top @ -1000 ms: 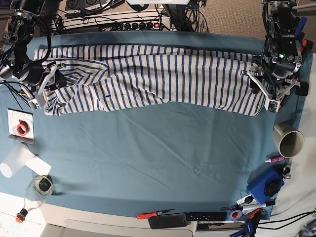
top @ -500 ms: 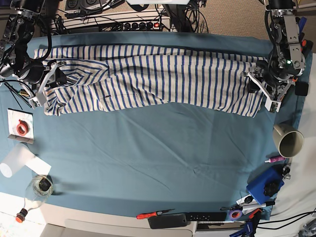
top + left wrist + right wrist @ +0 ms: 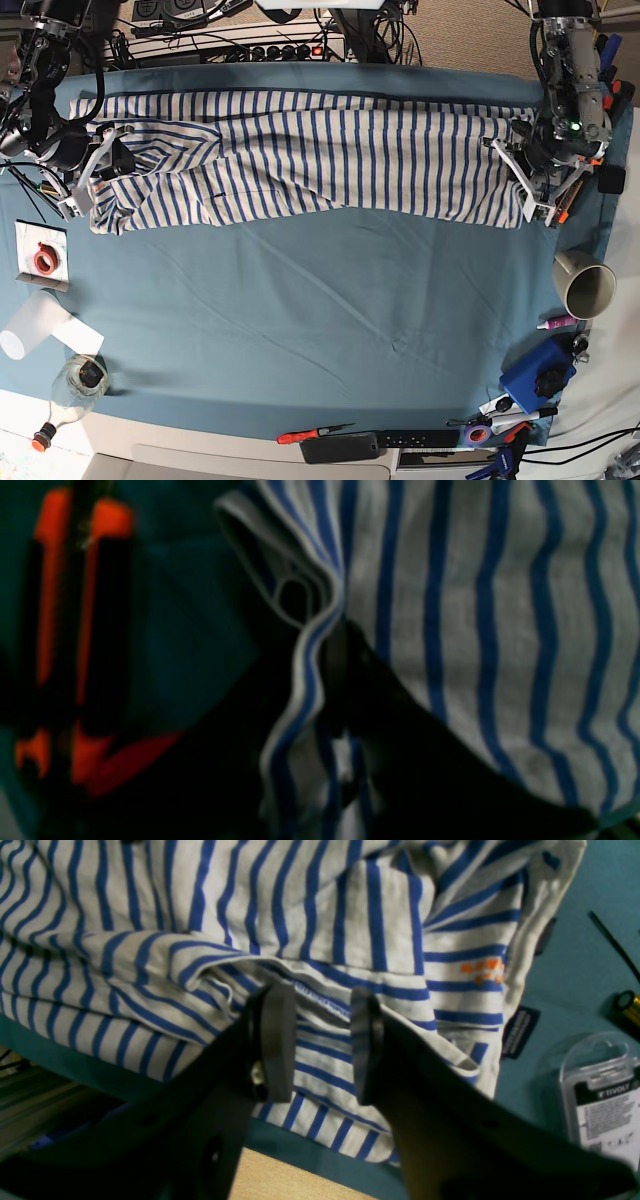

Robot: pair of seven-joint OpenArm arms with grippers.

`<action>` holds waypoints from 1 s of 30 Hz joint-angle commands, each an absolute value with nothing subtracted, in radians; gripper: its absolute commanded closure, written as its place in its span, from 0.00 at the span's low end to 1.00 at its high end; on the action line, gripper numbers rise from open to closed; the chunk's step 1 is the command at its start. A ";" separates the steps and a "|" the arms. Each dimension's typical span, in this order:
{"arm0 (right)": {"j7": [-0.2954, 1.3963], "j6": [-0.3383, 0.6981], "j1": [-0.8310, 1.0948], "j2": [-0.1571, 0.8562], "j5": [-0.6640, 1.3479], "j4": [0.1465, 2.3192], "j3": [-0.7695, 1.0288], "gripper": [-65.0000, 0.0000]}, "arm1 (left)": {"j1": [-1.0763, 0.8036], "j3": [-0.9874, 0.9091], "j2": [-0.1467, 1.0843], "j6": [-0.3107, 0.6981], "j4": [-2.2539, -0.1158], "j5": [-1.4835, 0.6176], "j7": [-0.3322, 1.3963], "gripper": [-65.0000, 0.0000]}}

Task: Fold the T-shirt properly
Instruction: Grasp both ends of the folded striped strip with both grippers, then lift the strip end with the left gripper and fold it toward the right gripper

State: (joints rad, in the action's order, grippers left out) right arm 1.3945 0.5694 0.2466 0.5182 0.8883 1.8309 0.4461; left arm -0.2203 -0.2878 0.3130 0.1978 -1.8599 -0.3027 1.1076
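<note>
The robot's left gripper needs to release the T-shirt's edge on top of the shirt (image 3: pixel 248 145), beside the shirt's rumpled end. The T-shirt lies along the table's half nearer the robot.
The T-shirt (image 3: pixel 330 150), white with thin blue stripes, lies stretched sideways along the half of the table nearer my base, rumpled at its left end. My left gripper (image 3: pixel 535 195) is at the shirt's right edge. In the left wrist view its dark fingers (image 3: pixel 340 680) are pressed together on the doubled hem, so the left gripper (image 3: pixel 335 645) is shut on the T-shirt (image 3: pixel 500 630). My right gripper (image 3: pixel 90 190) is at the rumpled left end. In the right wrist view the right gripper (image 3: pixel 320 1010) is open just over a fold of the T-shirt (image 3: pixel 150 915), near the dark label (image 3: pixel 520 1032).
A teal cloth (image 3: pixel 300 300) covers the table. A mug (image 3: pixel 585 285) and a blue box (image 3: pixel 537 375) sit at the right. A red tape roll (image 3: pixel 44 260), a white cup (image 3: pixel 30 325) and a glass bottle (image 3: pixel 72 385) are at the left. A clear plastic pack (image 3: pixel 600 1100) lies beside the shirt.
My left gripper has shifted a little left at the shirt's right edge and closed on the hem. The right gripper stays where it was, still open.
</note>
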 commanded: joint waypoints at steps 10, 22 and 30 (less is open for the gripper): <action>1.352 0.569 0.237 0.540 0.866 1.845 0.455 0.71 | -0.236 -0.295 0.329 0.292 -2.107 -0.363 1.091 1.00; 1.321 0.564 0.235 0.540 0.830 1.845 0.455 0.71 | -0.303 -0.246 0.221 0.547 -2.222 -0.711 1.092 1.00; 1.287 0.530 0.235 0.540 0.780 1.845 0.455 0.71 | -0.266 0.070 0.213 0.512 -2.222 -0.526 1.012 1.00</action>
